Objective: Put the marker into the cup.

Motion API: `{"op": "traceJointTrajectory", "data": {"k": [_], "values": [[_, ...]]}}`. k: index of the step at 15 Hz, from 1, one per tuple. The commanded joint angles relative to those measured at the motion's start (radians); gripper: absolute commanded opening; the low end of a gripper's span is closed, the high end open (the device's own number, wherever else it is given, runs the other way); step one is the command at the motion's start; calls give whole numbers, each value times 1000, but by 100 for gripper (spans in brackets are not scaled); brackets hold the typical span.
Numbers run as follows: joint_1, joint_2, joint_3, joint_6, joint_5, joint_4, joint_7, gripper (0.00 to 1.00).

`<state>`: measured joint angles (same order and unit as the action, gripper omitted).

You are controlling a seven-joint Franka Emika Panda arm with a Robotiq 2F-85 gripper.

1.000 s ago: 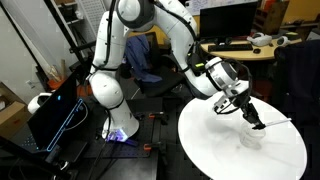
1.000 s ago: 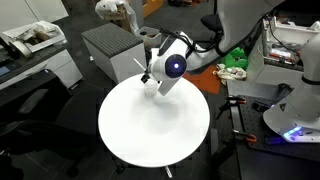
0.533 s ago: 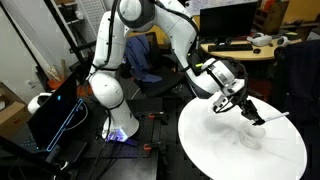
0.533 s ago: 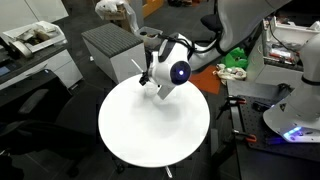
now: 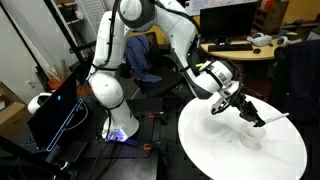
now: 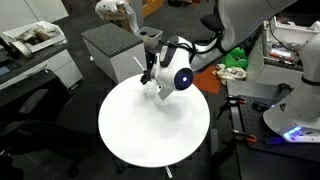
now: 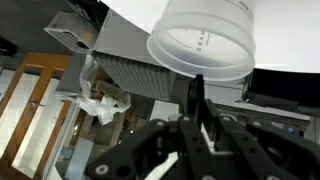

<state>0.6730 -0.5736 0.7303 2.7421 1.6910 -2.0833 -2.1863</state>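
Observation:
Next, my gripper drops the marker inside the transparent cup (image 5: pixel 253 139) (image 7: pixel 203 42) that sits on the round white table.
My gripper (image 5: pixel 252 113) is shut on the marker (image 5: pixel 256 117), a thin white stick that juts out sideways over the round white table (image 5: pixel 240 155). In the wrist view the marker (image 7: pixel 197 98) stands between the shut fingers (image 7: pixel 198 128). The cup (image 7: pixel 203 40), transparent with a round rim, lies just past the gripper's tip, its opening facing the camera. In an exterior view the cup (image 5: pixel 248 136) is a faint shape on the table just below the gripper. In an exterior view the gripper (image 6: pixel 152 80) hangs over the table's far edge (image 6: pixel 150 135), and the cup is hard to make out there.
A grey ribbed box (image 6: pixel 110 45) stands just beyond the table's far edge; it also shows in the wrist view (image 7: pixel 150 78). A desk with a monitor (image 5: pixel 228 20) is behind the arm. A black chair (image 6: pixel 30 105) and a green object (image 6: pixel 236 72) flank the table.
The gripper has shifted slightly over the table with the marker still held. The cup has not moved.

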Motion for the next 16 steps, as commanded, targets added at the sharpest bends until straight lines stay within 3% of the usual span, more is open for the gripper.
{"op": "traceJointTrajectory", "data": {"k": [1, 11, 12, 16], "values": [[33, 8, 11, -70, 30, -34, -76, 4], [48, 1, 0, -122, 25, -65, -94, 4], [50, 2, 0, -124, 24, -66, -92, 34], [53, 2, 0, -125, 20, -69, -88, 64]]}}
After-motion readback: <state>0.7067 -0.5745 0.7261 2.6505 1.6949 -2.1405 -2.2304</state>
